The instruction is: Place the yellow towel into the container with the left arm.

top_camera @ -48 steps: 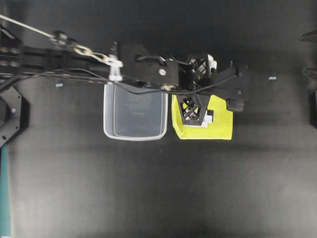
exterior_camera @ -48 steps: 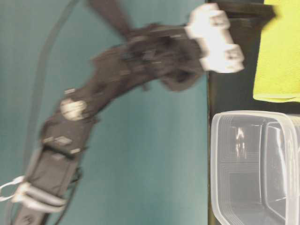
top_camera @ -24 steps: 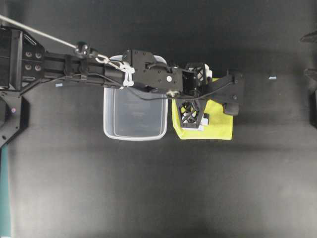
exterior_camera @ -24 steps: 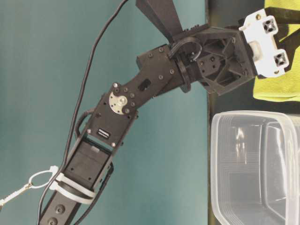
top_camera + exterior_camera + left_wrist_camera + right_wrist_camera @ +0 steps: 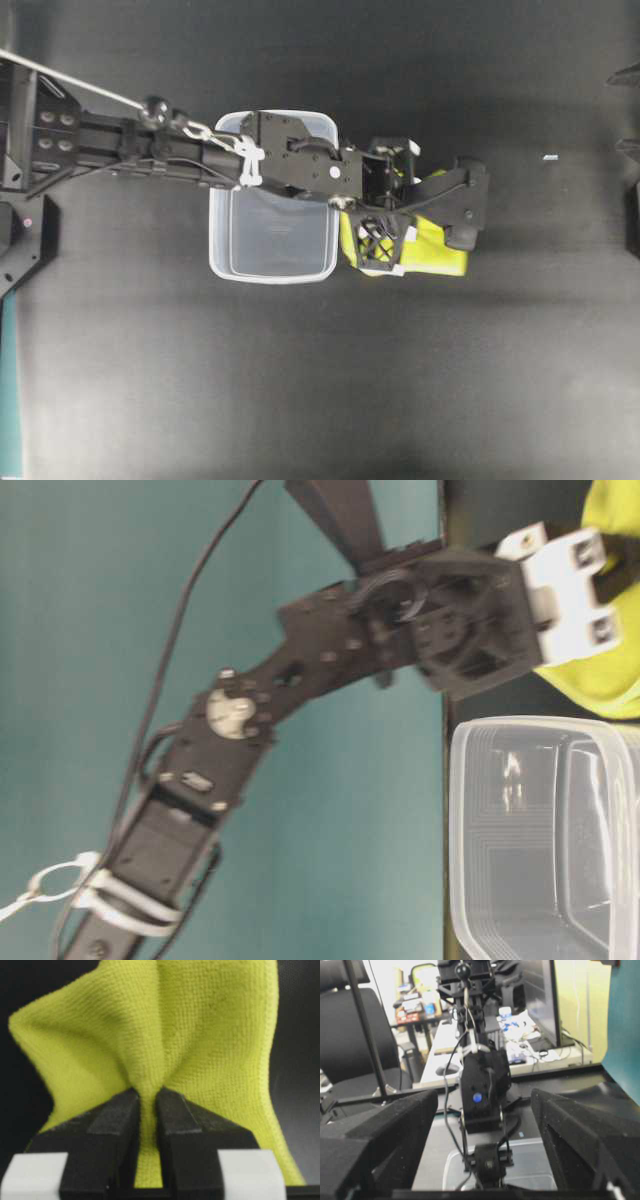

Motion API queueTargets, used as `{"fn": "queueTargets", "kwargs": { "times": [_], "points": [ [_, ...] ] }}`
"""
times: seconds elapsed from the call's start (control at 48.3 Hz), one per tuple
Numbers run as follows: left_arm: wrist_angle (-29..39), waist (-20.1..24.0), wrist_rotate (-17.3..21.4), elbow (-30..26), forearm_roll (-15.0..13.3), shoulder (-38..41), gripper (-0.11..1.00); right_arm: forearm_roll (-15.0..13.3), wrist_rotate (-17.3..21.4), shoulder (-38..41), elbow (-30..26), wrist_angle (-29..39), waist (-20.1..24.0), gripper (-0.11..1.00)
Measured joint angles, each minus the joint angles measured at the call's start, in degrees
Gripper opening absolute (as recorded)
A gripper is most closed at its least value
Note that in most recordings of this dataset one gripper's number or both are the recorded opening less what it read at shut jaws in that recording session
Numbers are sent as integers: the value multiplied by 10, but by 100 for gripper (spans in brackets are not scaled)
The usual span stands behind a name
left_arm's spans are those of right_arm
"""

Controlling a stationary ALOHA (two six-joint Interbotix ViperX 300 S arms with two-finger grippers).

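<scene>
The robot's left gripper should release the yellow towel on the middle of the clear container's empty bottom (image 5: 282, 197).
The yellow towel (image 5: 435, 255) lies bunched just right of the container (image 5: 270, 277), on the black table. My left gripper (image 5: 392, 215) reaches past the container and is shut on the towel. In the left wrist view the black jaws (image 5: 147, 1105) pinch a raised fold of the towel (image 5: 200, 1035). The table-level view shows the towel (image 5: 612, 685) bunched beside the clear tub (image 5: 520, 840), which holds nothing. My right gripper (image 5: 628, 110) sits idle at the right edge, open with nothing in it (image 5: 480, 1145).
The left arm (image 5: 150, 150) spans from the left edge across the container's far rim. A small pale marker (image 5: 549, 157) lies on the table at the right. Black table surface (image 5: 320, 380) stretches in front of the tub.
The left gripper has shut on the towel and drawn it slightly left toward the container. The flat square is now bunched. The right gripper has not moved.
</scene>
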Motion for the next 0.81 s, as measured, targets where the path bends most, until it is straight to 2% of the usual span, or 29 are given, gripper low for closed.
{"fn": "queueTargets", "kwargs": {
  "times": [0.186, 0.394, 0.518, 0.808],
  "points": [
    [67, -8, 0, -18, -1, -82, 7, 0, -1, -4, 0, 1, 0, 73],
    [161, -12, 0, -15, -1, -216, 7, -1, -3, -4, 4, 0, 0, 73],
    [191, -7, 0, 25, 0, -292, 7, -1, -4, -4, 5, 0, 0, 73],
    [184, 19, -1, 160, 0, -399, 7, -1, -4, -6, 5, -2, 0, 73]
  ]
}}
